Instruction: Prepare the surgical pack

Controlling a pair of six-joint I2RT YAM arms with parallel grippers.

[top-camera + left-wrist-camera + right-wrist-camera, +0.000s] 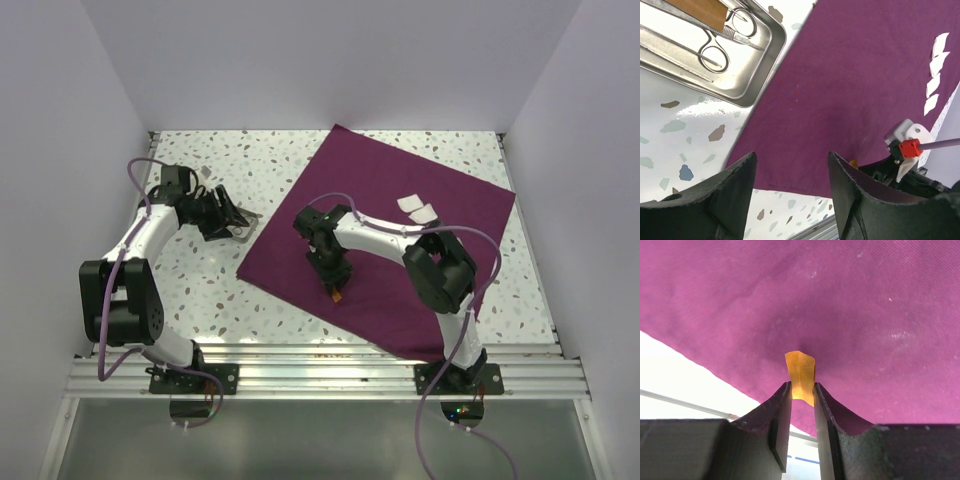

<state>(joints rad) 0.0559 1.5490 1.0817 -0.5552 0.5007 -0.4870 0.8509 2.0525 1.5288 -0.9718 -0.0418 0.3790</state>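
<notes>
The robot's left gripper should next move to the orange strip's loose end (pixel 337 297) (pixel 854 163), which sticks out of the right gripper, and close there.
The plum-purple cloth (pixel 455 225) lies spread flat as a large square sheet on the speckled table. Small white gauze pieces (pixel 417 208) rest on it beside the right arm and also show in the left wrist view (pixel 935 70). The shiny metal tray (pixel 747 82) with scissor-handled instruments (pixel 715 52) sits just off the cloth's left edge. My left gripper (pixel 230 222) hovers over the tray, open and empty (pixel 792 160). My right gripper (pixel 336 288) is over the cloth's near-left part, shut on a small orange strip (pixel 801 374) held just above the cloth (pixel 850 305).
A brown flat piece (pixel 705 10) lies in the tray beside the instruments. White walls enclose the table on three sides. An aluminium rail (pixel 320 365) runs along the near edge. The right arm's purple cable (pixel 945 144) shows at the cloth's edge.
</notes>
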